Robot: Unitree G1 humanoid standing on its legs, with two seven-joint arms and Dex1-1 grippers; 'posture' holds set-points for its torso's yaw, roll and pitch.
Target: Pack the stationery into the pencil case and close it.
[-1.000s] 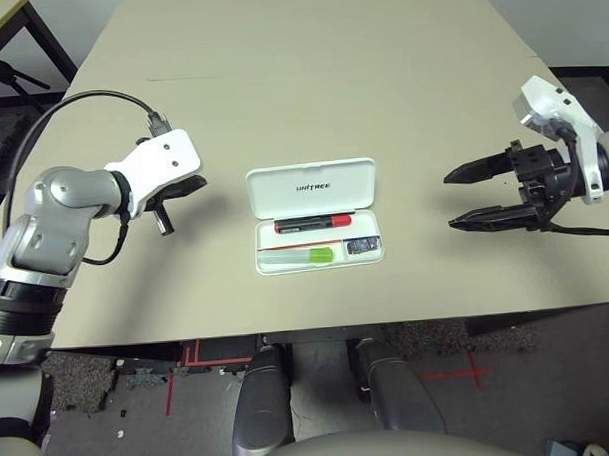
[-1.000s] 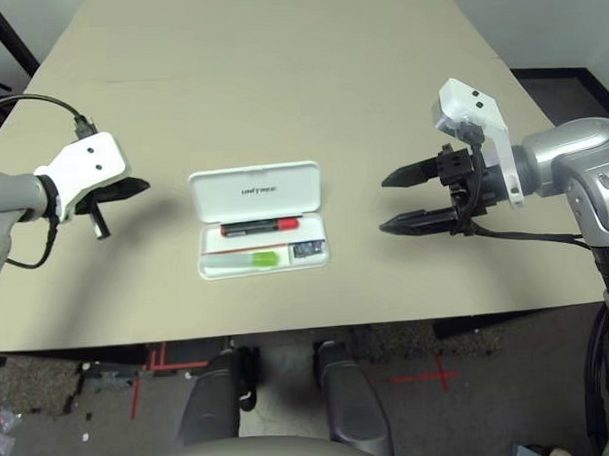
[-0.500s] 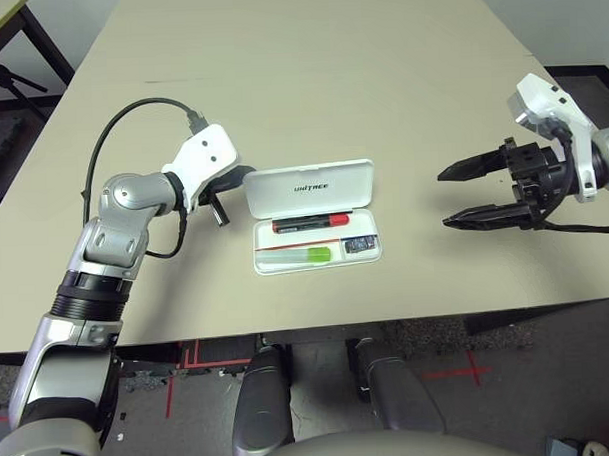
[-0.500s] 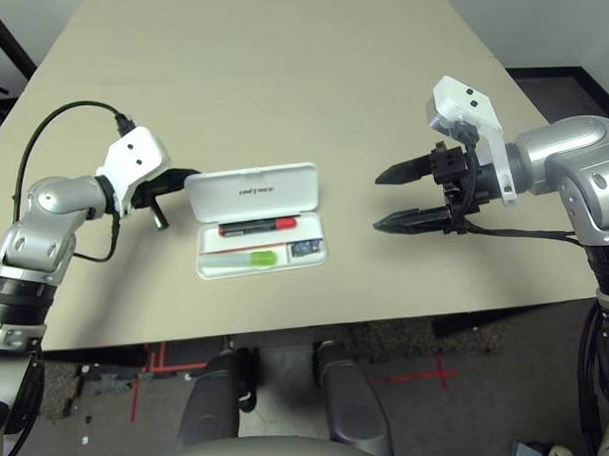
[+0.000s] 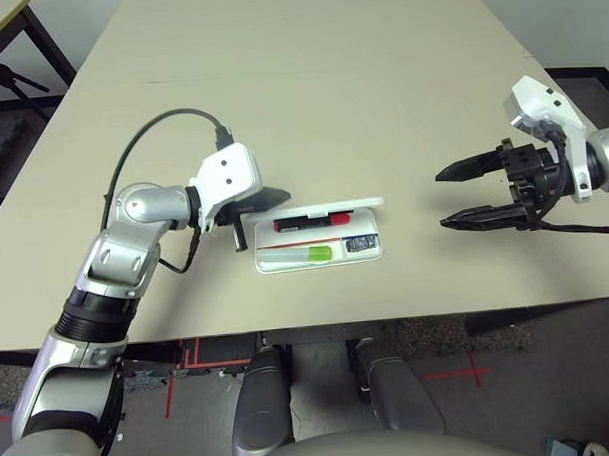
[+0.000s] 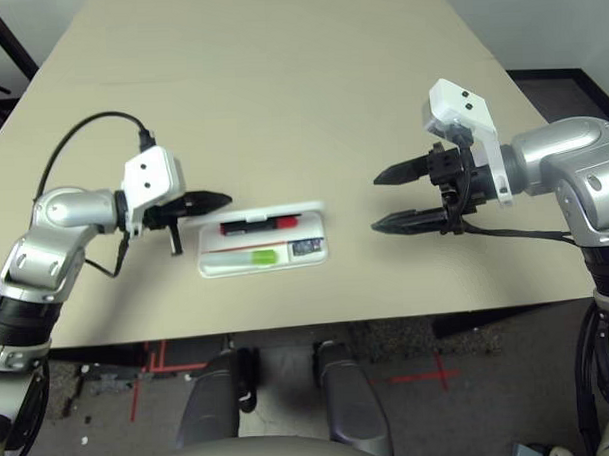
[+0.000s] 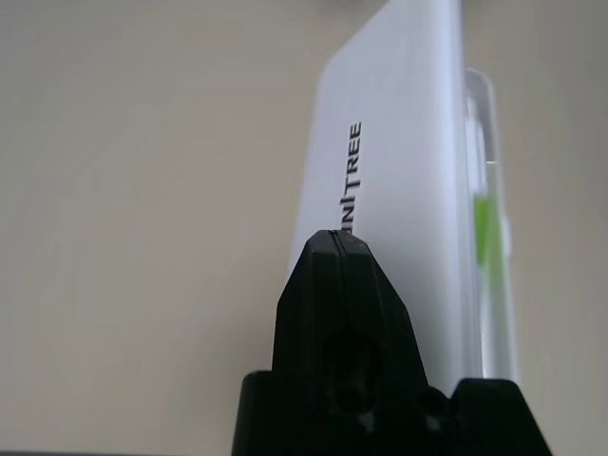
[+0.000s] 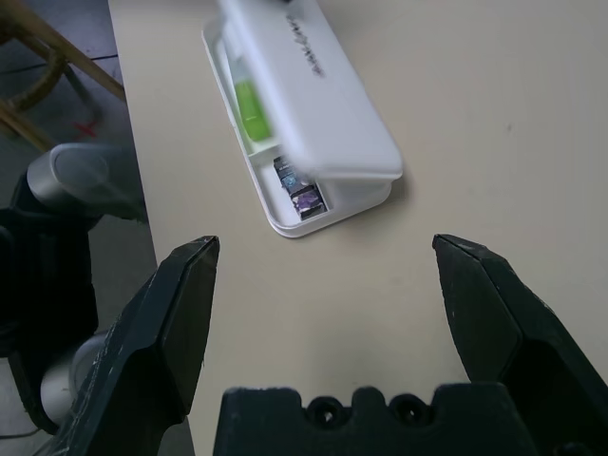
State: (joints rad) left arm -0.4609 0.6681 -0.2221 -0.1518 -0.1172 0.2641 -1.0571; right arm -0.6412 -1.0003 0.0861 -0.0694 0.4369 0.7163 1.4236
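Once my left gripper lets go, the lid of the pencil case will lie flat over the red marker and whitish stick in the pencil case's base [image 5: 318,239].
The white pencil case [image 5: 369,254] lies at the table's middle, its lid [image 5: 329,204] with the "UNITREE" lettering [image 7: 351,176] tilted halfway down over the base. Inside lie the black marker with red cap [image 5: 309,221], the whitish stick with light-green end [image 5: 305,255] and the tiny dark piece [image 5: 358,244]. My left gripper [image 5: 281,196] is shut, its tip [image 7: 337,239] touching the lid's outer face from the left rear. My right gripper [image 6: 375,202] hovers open well to the right of the case, nothing between its fingers [image 8: 185,285].
The beige table [image 5: 309,78] stretches wide and bare behind the case. Its front edge [image 5: 318,323] runs close below the case. A black cable [image 5: 151,128] loops over my left wrist.
My left gripper has swung right to the back of the lid, and the lid has tipped from standing open to half lowered. The right gripper has barely moved.
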